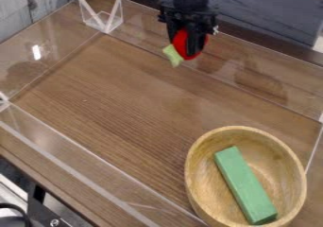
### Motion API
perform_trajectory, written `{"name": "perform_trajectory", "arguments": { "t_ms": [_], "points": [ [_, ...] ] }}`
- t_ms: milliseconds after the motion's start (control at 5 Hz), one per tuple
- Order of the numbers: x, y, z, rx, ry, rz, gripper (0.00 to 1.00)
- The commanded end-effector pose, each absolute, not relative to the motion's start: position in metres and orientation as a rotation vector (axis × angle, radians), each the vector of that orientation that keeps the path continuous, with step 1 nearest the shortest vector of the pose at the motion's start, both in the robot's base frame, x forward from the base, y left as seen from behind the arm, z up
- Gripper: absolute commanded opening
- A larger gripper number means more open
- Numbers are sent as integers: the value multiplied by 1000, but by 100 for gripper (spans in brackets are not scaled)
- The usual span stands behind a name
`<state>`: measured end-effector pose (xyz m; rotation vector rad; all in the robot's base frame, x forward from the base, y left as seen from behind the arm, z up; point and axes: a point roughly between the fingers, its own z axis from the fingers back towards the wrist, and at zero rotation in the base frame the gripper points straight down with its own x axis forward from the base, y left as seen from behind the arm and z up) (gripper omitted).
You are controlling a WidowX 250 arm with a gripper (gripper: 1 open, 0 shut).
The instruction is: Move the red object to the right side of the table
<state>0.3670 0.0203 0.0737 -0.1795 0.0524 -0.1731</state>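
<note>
My gripper is going to let go of the red object on the bare table a short way (224, 88) past the wooden bowl.
The red object (184, 43), a small glossy strawberry toy with a light green leafy end pointing down-left, hangs just above the far middle of the table (139, 108). My gripper (188, 37) points almost straight down and is shut on it, its black fingers (202, 29) flanking the red body. The arm above runs out of the top of the picture.
A round wooden bowl (214, 200) sits at the near right corner with a green rectangular block (244, 183) lying in it. Low clear acrylic walls (38, 127) edge the tabletop, and a clear bracket (101, 16) stands at the far left.
</note>
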Motion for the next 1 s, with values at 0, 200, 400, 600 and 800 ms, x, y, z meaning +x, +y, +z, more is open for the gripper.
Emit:
{"name": "perform_trajectory", "arguments": {
  "t_ms": [0,200,400,600,800],
  "points": [
    [371,4,100,-160,-39,-183,0],
    [371,-9,105,-157,-36,-216,0],
    [374,-20,107,-157,-27,-251,0],
    [375,-23,102,-158,-13,-267,0],
    [375,-25,95,-159,2,-278,0]
  ]
}}
